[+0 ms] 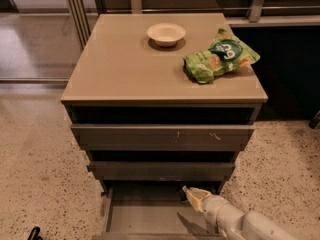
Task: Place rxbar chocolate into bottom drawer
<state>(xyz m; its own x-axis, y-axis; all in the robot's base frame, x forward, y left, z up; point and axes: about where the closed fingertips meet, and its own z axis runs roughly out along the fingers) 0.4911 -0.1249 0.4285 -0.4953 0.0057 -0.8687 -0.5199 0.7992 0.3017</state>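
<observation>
Next, I let go of the rxbar chocolate on the grey bottom of the bottom drawer, beside the arm's shadow (186, 216).
The bottom drawer (142, 215) of the grey-brown cabinet is pulled out, and its plain grey floor shows. My gripper (193, 195), a cream-coloured tip on a white arm, comes in from the lower right. It hangs over the drawer's right half, just below the front of the middle drawer. The arm throws a shadow onto the drawer floor. The rxbar chocolate is hidden or out of view; I see no black bar on the floor of the drawer or on the cabinet top.
On the cabinet top (120, 69) stand a small cream bowl (166, 33) at the back and a crinkled green snack bag (220, 57) on the right. The upper two drawers (162, 136) sit slightly out. Speckled floor surrounds the cabinet; a dark counter stands to the right.
</observation>
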